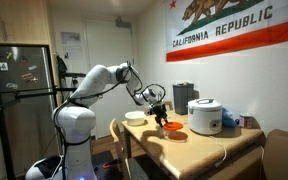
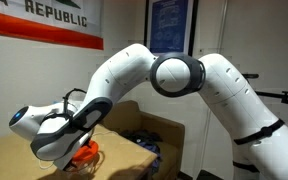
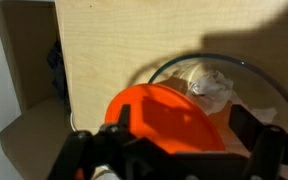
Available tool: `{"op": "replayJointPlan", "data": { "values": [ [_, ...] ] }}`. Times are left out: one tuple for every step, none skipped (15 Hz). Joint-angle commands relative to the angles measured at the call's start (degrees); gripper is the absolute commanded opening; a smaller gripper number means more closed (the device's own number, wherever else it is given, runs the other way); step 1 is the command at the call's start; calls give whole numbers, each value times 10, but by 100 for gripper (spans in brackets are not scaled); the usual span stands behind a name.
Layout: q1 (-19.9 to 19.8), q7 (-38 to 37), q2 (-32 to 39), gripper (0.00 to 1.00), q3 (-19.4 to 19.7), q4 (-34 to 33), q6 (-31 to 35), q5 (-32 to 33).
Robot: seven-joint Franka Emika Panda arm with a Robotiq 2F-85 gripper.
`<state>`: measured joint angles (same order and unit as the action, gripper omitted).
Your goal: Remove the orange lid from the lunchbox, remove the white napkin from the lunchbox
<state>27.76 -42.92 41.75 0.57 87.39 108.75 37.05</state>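
Observation:
My gripper needs to pinch the lid's edge (image 3: 198, 113), as the orange lid leans across the lunchbox's rim, and put it beside the lunchbox before it takes the napkin.
The orange lid (image 3: 169, 122) lies tilted and shifted off the lunchbox (image 3: 246, 66), a low see-through round container on the wooden table. A crumpled white napkin (image 3: 212, 86) shows inside the uncovered part of the lunchbox. My gripper (image 3: 184, 135) hangs just above the lid with its two dark fingers spread wide, one at each side of the lid. I cannot tell whether they touch it. In both exterior views the gripper (image 1: 160, 112) (image 2: 76, 140) is low over the orange lid (image 1: 172, 128) (image 2: 85, 153).
A white shallow bowl (image 1: 135, 117) stands beside the gripper. A big white rice cooker (image 1: 205, 116) and a black box (image 1: 183, 97) stand further along the table (image 1: 199, 148). In the wrist view the table edge (image 3: 62, 80) lies to the left.

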Motion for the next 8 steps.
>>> {"op": "replayJointPlan", "data": {
  "values": [
    [5,10,23,100,-1,-31,-23,17],
    [5,9,27,100,-1,-35,-23,20],
    [5,10,27,100,-1,-38,-22,22],
    [5,10,29,100,-1,-40,-22,22],
    [4,10,29,100,-1,-42,-20,22],
    [3,9,28,75,-1,-42,-19,21],
    [2,9,27,74,-1,-41,-17,20],
    [1,9,27,66,-1,-42,-16,20]
  ]
}}
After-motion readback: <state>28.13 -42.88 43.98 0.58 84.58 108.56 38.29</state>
